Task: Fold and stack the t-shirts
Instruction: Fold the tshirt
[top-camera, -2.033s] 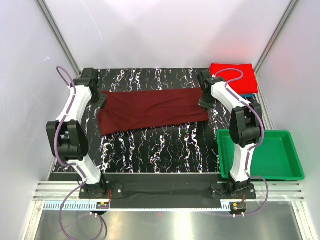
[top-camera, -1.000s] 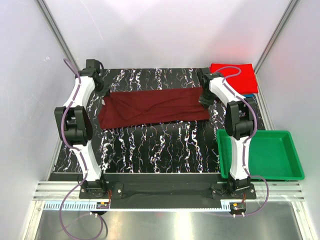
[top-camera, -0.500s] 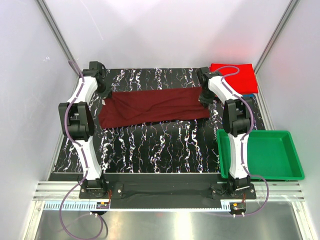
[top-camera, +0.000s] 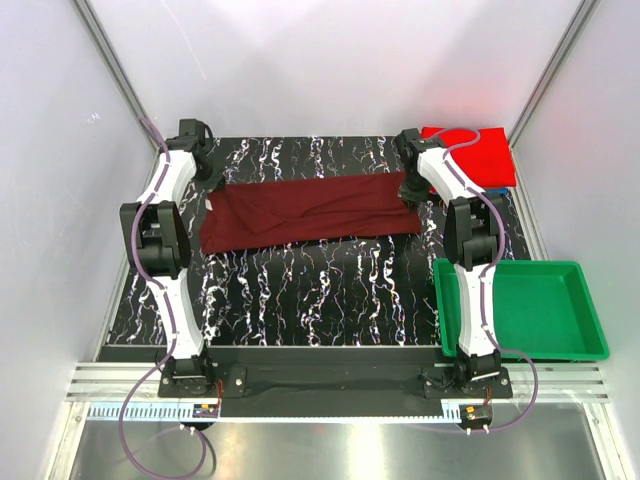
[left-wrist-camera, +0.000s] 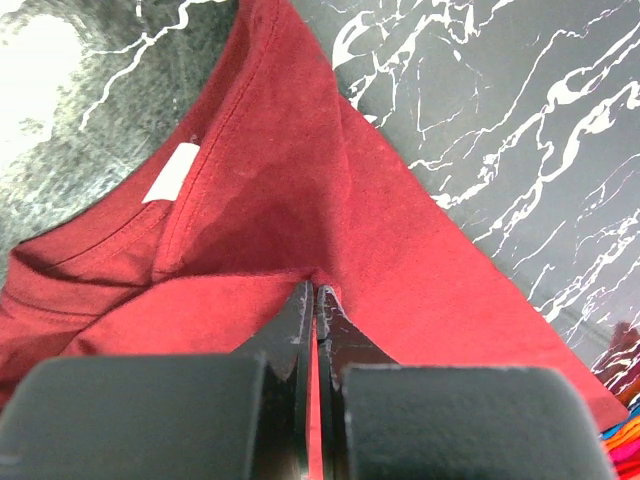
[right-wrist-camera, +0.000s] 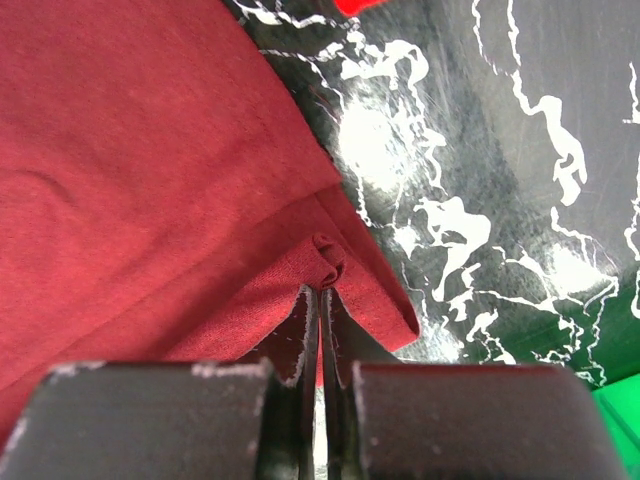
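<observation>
The near edge of the dark maroon t-shirt angles back toward the end of the tray, so my right gripper should grab the t-shirt's near corner there (top-camera: 417, 230) and pull it toward me.
The dark maroon t-shirt (top-camera: 310, 212) lies folded into a long band across the far half of the table. My left gripper (top-camera: 212, 186) is shut on its left end near the collar and white label (left-wrist-camera: 172, 172), cloth pinched between the fingertips (left-wrist-camera: 300, 310). My right gripper (top-camera: 410, 188) is shut on the shirt's right end, a small pucker of cloth (right-wrist-camera: 328, 262) at its fingertips. The bright red t-shirt (top-camera: 468, 152) lies folded at the far right corner, on a blue one (top-camera: 497, 188) seen only as a thin edge.
A green plastic tray (top-camera: 560, 300) stands at the near right, beside the right arm's base. The table is black marble (top-camera: 320, 290) with white veins. White walls and metal posts close in the back and sides.
Both arms have reached further back, dragging the shirt's near edge a little away from me and pulling it straighter. The grip on each end is unchanged.
</observation>
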